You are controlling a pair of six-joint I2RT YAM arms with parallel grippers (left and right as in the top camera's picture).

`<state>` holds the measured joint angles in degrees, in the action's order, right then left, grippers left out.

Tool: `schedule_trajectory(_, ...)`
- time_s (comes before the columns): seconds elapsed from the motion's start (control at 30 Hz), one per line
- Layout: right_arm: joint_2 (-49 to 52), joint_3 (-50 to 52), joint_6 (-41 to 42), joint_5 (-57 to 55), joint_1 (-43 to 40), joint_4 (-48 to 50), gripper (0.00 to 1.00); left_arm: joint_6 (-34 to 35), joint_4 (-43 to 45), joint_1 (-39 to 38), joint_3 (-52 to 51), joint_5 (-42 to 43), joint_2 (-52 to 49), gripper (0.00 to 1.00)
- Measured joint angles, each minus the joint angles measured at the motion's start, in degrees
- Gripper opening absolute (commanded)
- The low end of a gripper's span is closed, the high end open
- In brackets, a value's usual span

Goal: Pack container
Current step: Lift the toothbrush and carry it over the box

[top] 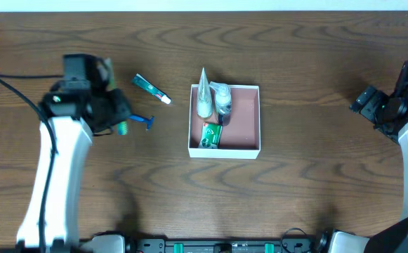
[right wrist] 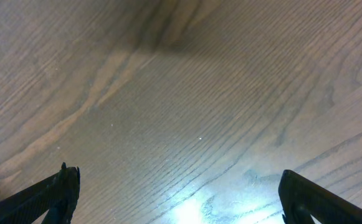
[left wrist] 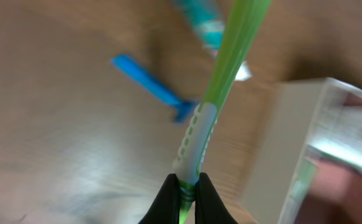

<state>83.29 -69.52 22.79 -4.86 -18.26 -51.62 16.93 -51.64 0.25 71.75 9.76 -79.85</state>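
Note:
I should let go of the green and white toothbrush with my left gripper on the container's bare bottom beside the small bottle [top: 245, 126].
The container [top: 249, 119], a white-walled square box with a reddish-brown inside, sits mid-table and holds a white tube, a small bottle and a green packet [top: 211, 135]. Its white wall shows in the left wrist view [left wrist: 293, 143]. My left gripper [left wrist: 185, 186] is shut on a green and white toothbrush [left wrist: 221, 81], held above the table left of the container [top: 123, 128]. A blue razor [left wrist: 149, 84] lies under it, also seen from overhead [top: 143, 121]. A teal toothpaste tube [top: 151, 88] lies beyond. My right gripper [right wrist: 177, 193] is open and empty at the far right [top: 372, 102].
Bare wood-grain table [right wrist: 187, 93] lies under the right gripper. A black cable [top: 14, 88] runs along the left arm.

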Motion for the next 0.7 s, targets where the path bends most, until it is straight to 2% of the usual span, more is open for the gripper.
schedule_trajectory(0.27,0.0,0.0,0.0,0.0,0.0,0.0,0.99,-0.9,4.87,-15.43,0.02,0.61,9.38,0.06)
schedule_trajectory(0.57,0.0,0.0,0.0,0.0,0.0,0.0,0.99,0.37,12.26,-31.8,0.02,-0.22,10.1,0.06)
schedule_trajectory(0.7,0.0,0.0,0.0,0.0,0.0,-0.02,0.99,3.1,15.78,-38.82,0.02,-4.24,9.9,0.05)
